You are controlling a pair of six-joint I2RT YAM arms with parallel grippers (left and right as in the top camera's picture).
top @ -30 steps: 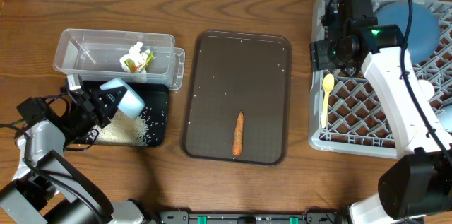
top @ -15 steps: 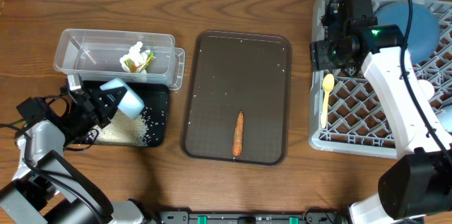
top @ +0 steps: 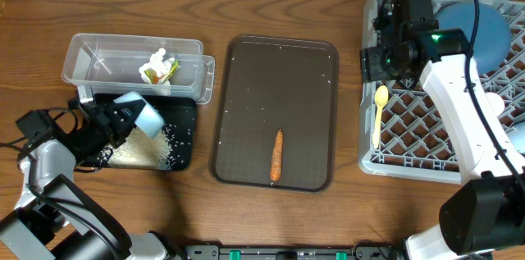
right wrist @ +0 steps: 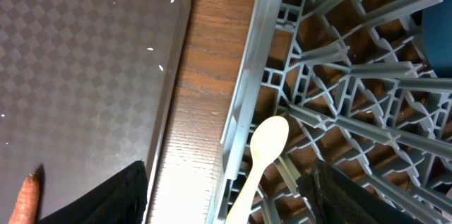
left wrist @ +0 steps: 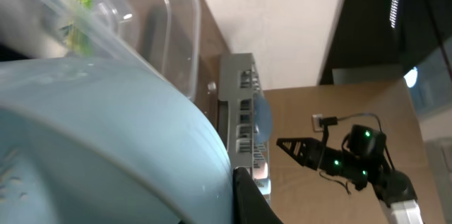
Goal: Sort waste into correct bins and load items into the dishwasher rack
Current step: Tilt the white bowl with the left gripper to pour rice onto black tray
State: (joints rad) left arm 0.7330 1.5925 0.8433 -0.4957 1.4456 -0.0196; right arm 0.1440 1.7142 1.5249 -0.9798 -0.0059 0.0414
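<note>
Next, my left gripper sets the light blue bowl down on the brown tray's bare middle (top: 274,86), just beyond the carrot.
My left gripper (top: 115,120) is shut on the white-inside light blue bowl (top: 144,112), held tilted over the shallow black bin (top: 185,129), where white rice (top: 152,152) lies. In the left wrist view the bowl (left wrist: 106,139) fills the lower left of the frame, with one finger (left wrist: 251,201) against its wall. The clear bin (top: 102,51) holds tissue and the yellow-green wrapper (top: 158,68). The carrot (top: 277,155) lies on the brown tray (top: 279,63). My right gripper (top: 377,61) is open and empty above the grey rack's (top: 426,133) left edge, over the pale yellow spoon (top: 378,114), which also shows in the right wrist view (right wrist: 265,146).
The dark blue bowl (top: 486,30) stands in the rack's far part. A few rice grains are scattered on the tray. The right arm crosses the rack and hides part of it. Bare wood lies between tray and rack (right wrist: 201,97).
My left gripper has drawn slightly to the left with the light blue bowl. The right arm, spoon and carrot have not moved.
</note>
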